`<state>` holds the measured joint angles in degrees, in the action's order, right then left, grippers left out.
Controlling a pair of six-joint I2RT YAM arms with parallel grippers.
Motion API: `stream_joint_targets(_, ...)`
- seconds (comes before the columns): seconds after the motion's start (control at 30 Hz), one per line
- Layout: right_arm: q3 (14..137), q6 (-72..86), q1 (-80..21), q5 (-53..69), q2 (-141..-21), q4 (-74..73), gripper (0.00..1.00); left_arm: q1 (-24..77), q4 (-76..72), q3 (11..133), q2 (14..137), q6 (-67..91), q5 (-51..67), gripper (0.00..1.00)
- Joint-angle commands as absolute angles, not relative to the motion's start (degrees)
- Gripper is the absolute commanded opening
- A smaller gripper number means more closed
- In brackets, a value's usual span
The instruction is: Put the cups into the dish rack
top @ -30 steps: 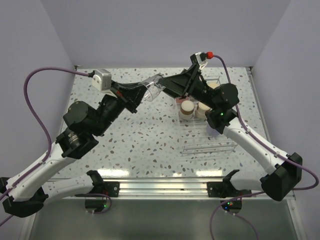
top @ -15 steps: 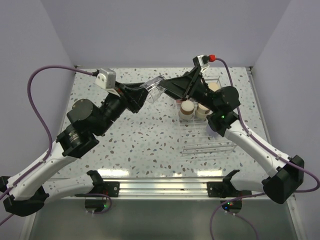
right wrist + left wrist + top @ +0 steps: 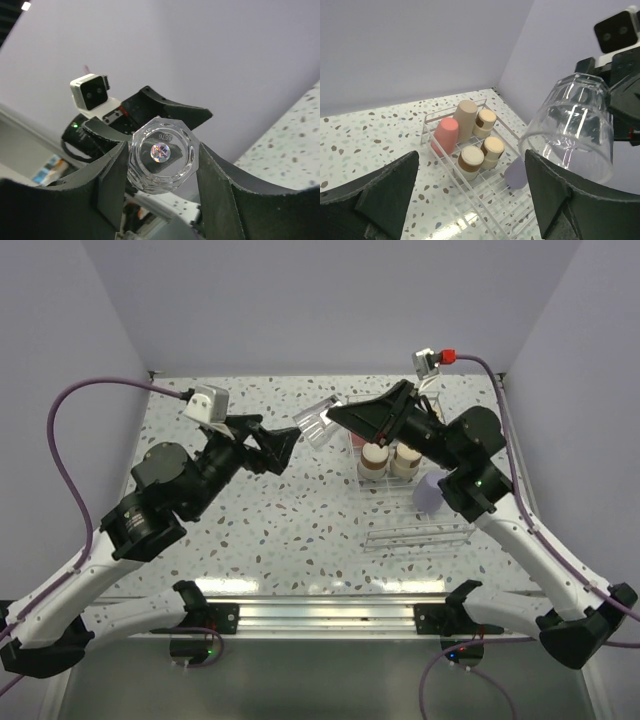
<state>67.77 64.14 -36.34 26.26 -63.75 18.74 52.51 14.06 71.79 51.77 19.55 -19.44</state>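
Observation:
The clear glass cup will go down on the bare rack wire (image 3: 391, 506) beside the lavender cup, where I will set it with my right gripper.
A clear faceted glass cup (image 3: 318, 423) hangs in the air left of the dish rack, base-first in my right gripper (image 3: 162, 162), which is shut on it. My left gripper (image 3: 280, 445) stands wide open just left of the cup, apart from it and holding nothing. In the left wrist view the clear cup (image 3: 575, 125) sits above my right finger (image 3: 555, 195). The white wire dish rack (image 3: 487, 202) holds a pink cup (image 3: 446, 134), a tall tan cup (image 3: 465, 119), three short beige cups (image 3: 470, 160) and a lavender cup (image 3: 516, 172).
The dish rack (image 3: 415, 535) lies on the right half of the speckled table, with bare wire at its near end. Both arms cross the air above the table's middle. Lavender walls close in the back and sides.
My left gripper has opened, let go of the clear cup and drawn back to the left. The right gripper keeps the cup and has shifted slightly right.

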Motion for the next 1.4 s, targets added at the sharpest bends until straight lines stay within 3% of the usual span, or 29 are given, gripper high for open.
stream_joint_targets(0.0, 74.42, 49.53, -35.95, 21.46, -60.30, 5.74, 0.00, 52.29, 17.22, 72.51, 49.66, 19.95, -23.63, 0.90)
stream_joint_targets(0.1, 79.25, 37.15, -36.04, 15.05, -58.89, -12.58, 0.00, 52.21, 19.15, 72.60, 48.87, 20.04, -24.87, 0.92)
stream_joint_targets(0.23, 82.70, 24.72, -35.95, 5.46, -58.10, -26.15, 0.00, 52.21, 21.44, 72.16, 48.43, 20.65, -26.36, 0.93)
stream_joint_targets(0.5, 82.62, 14.95, -36.12, -12.98, -60.38, -43.22, 0.00, 52.29, 22.94, 70.84, 48.87, 21.01, -27.51, 1.00)
stream_joint_targets(0.77, 73.67, 14.76, -36.04, -20.30, -61.17, -43.33, 0.00, 52.29, 23.55, 69.79, 50.01, 21.01, -27.42, 1.00)
stream_joint_targets(1.37, 53.36, 18.28, -36.04, -21.18, -63.54, -28.31, 0.00, 52.21, 26.28, 73.03, 53.43, 18.37, -28.13, 1.00)
